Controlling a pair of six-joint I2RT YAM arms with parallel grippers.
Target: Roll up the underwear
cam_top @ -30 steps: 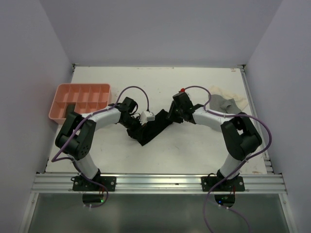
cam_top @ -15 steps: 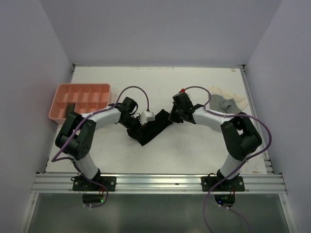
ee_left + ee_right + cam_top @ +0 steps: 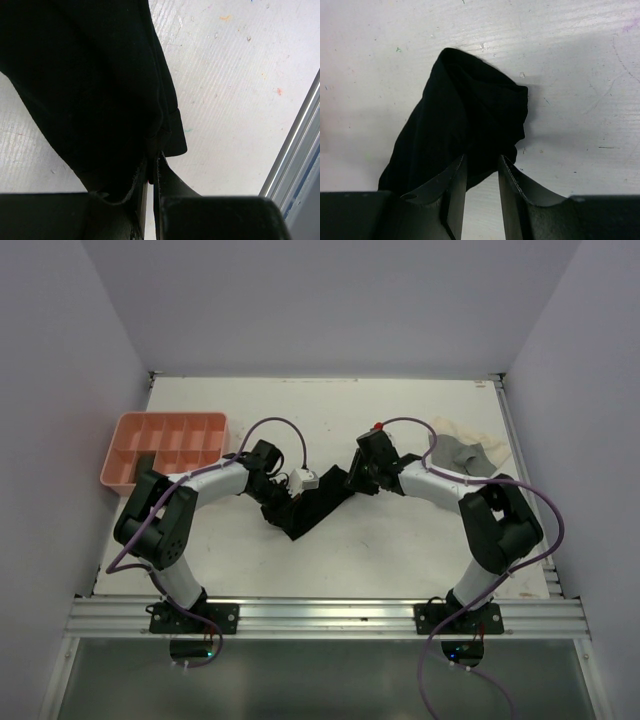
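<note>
The far end of the black underwear lies bunched, so the robot's right gripper should pinch its crumpled edge (image 3: 507,149) and pull it out while the left gripper holds the underwear's near end.
A black underwear (image 3: 318,500) lies between my two grippers on the middle of the table. My left gripper (image 3: 284,504) is shut on its near left end. In the left wrist view the jaws (image 3: 152,161) pinch the cloth's edge and the black fabric (image 3: 90,75) fills the upper left. My right gripper (image 3: 350,478) is part open above the far right end. In the right wrist view a bunched fold of the cloth (image 3: 465,115) sits beyond the fingertips of that gripper (image 3: 482,162), with a narrow gap below it. More underwear, cream (image 3: 482,432) and grey (image 3: 455,452), lies at the back right.
A pink compartment tray (image 3: 122,426) stands at the back left, with a dark item in its near left compartment. The aluminium rail (image 3: 300,160) runs along the table's near edge. White walls close in the table on three sides.
My right gripper has edged very slightly toward the back right. The black cloth stays on the table between both grippers, and the left arm has not moved.
</note>
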